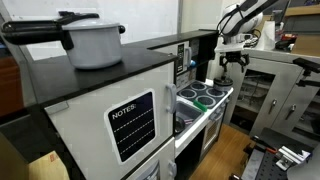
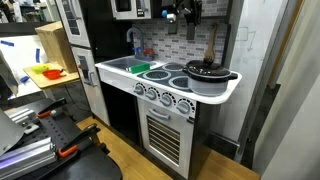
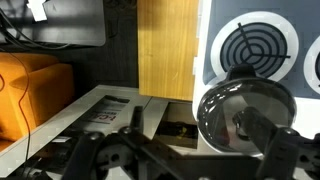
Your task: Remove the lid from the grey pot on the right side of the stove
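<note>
The knob (image 1: 223, 77) (image 3: 240, 121) is in the middle of the grey pot's lid. My gripper goes down to it next and closes there.
The small white stove (image 2: 165, 122) has dark pale-rimmed rings on top; it also shows in an exterior view (image 1: 218, 106). The grey pot (image 2: 212, 82) stands on its right side with its lid (image 2: 210, 68) on. My gripper (image 2: 187, 17) hangs just above the pot; it also shows in an exterior view (image 1: 232, 62). In the wrist view the shiny lid (image 3: 235, 105) lies below, beside a ring (image 3: 258, 45). The gripper (image 3: 195, 128) looks open and empty, and its right finger overlaps the lid in the picture.
A bigger grey pot with a lid (image 1: 95, 42) stands on the white cabinet with the NOTES panel (image 1: 132, 125). A sink basin (image 2: 126, 65) is left of the rings. A table with yellow items (image 2: 45, 72) and black equipment (image 2: 60, 145) stand nearby.
</note>
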`<move>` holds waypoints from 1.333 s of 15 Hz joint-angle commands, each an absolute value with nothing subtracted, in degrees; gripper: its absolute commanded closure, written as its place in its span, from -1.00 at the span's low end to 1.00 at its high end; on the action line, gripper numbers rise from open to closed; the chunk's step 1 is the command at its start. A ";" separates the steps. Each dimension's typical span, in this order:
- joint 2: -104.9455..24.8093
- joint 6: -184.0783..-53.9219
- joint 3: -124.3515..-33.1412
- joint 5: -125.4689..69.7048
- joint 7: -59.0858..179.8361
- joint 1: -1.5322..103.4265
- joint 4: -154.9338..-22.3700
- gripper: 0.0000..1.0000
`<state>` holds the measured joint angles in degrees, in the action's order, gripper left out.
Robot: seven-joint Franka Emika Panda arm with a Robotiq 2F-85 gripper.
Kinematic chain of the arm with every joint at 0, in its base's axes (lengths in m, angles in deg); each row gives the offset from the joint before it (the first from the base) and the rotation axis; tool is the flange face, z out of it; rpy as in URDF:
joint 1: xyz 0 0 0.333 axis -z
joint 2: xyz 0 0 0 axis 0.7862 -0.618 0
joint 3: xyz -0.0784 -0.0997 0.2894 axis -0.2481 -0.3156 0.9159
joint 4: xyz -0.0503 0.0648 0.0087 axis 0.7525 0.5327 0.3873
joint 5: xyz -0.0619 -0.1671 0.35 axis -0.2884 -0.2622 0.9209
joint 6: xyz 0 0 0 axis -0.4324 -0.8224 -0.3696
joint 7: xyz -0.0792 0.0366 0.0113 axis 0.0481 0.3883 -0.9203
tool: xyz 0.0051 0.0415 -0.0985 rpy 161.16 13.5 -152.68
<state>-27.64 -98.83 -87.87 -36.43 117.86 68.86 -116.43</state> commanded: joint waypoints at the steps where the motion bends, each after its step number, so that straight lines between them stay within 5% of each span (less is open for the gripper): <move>1: -28.65 -98.29 -89.18 -36.32 118.24 67.79 -114.95 -1.00; 20: -40.11 -100.94 -93.27 -23.06 114.12 70.06 -103.48 -1.00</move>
